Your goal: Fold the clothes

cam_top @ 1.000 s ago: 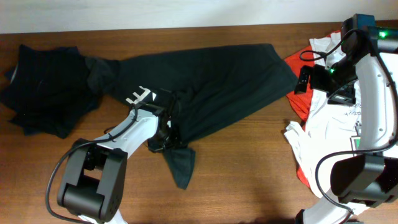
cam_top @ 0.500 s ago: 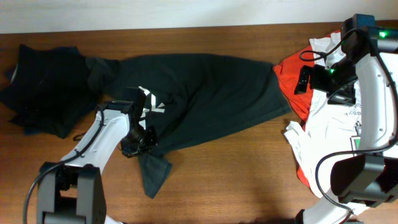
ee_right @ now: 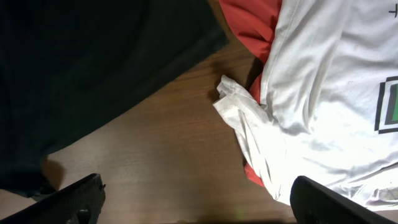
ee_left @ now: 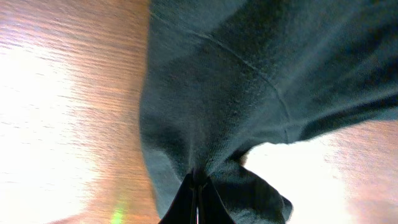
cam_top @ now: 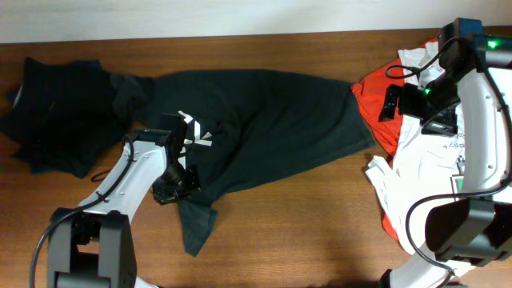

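Note:
The shirt's lettered front lies bunched while my left gripper pinches a fold beside the loose sleeve, so next I open that gripper and take the shirt's edge (ee_left: pixel 145 127) to spread it.
A large dark green T-shirt (cam_top: pixel 272 120) with white lettering (cam_top: pixel 194 130) lies spread across the middle of the table. My left gripper (cam_top: pixel 178 182) is shut on a fold of its lower left part, near a loose sleeve (cam_top: pixel 197 224). The left wrist view shows the fabric (ee_left: pixel 249 93) bunched into the closed fingers (ee_left: pixel 186 205). My right gripper (cam_top: pixel 394 104) hovers open and empty by the shirt's right edge, above the red shirt (cam_top: pixel 380 88). The right wrist view shows the dark shirt (ee_right: pixel 93 68), the red shirt (ee_right: pixel 249 31) and a white printed shirt (ee_right: pixel 329 87).
A dark navy shirt pile (cam_top: pixel 56 112) lies at the far left. White shirts (cam_top: pixel 424 176) over red fabric are heaped along the right edge. Bare wood (cam_top: pixel 304 232) runs along the table's front.
Over the last second my left gripper dragged the dark green shirt to the left, baring more of the red shirt. In the last half second it shifted only slightly. The right arm stayed still.

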### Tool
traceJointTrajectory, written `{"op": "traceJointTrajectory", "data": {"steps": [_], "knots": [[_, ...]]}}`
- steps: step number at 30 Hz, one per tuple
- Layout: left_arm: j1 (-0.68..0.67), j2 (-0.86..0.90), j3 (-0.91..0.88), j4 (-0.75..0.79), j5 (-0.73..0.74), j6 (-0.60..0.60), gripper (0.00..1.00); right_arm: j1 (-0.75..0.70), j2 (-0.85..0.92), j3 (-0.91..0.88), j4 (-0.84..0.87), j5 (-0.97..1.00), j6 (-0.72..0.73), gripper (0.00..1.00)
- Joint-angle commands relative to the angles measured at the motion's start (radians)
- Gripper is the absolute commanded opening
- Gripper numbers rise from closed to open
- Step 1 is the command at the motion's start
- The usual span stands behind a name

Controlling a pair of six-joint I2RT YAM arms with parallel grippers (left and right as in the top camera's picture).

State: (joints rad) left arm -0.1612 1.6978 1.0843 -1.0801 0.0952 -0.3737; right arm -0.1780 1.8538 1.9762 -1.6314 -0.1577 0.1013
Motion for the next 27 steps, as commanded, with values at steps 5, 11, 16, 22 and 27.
{"op": "traceJointTrajectory", "data": {"steps": [5, 11, 16, 22, 27], "knots": [[0.003, -0.015, -0.003, 0.054, -0.059, 0.008, 0.46, 0.000, -0.028, 0.003, -0.008, 0.013, 0.001, 0.99], [0.000, -0.015, -0.042, 0.114, -0.058, 0.008, 0.47, 0.000, -0.028, 0.003, -0.010, 0.013, 0.001, 0.99], [0.000, -0.015, -0.107, 0.192, -0.058, 0.008, 0.46, 0.000, -0.028, 0.003, -0.011, 0.013, 0.001, 0.99], [0.006, -0.015, -0.108, 0.192, -0.058, 0.010, 0.00, 0.000, -0.028, 0.003, -0.011, 0.013, 0.001, 0.99], [0.027, -0.015, -0.060, 0.051, -0.067, 0.082, 0.00, 0.000, -0.028, 0.003, -0.011, 0.013, 0.001, 0.99]]}}
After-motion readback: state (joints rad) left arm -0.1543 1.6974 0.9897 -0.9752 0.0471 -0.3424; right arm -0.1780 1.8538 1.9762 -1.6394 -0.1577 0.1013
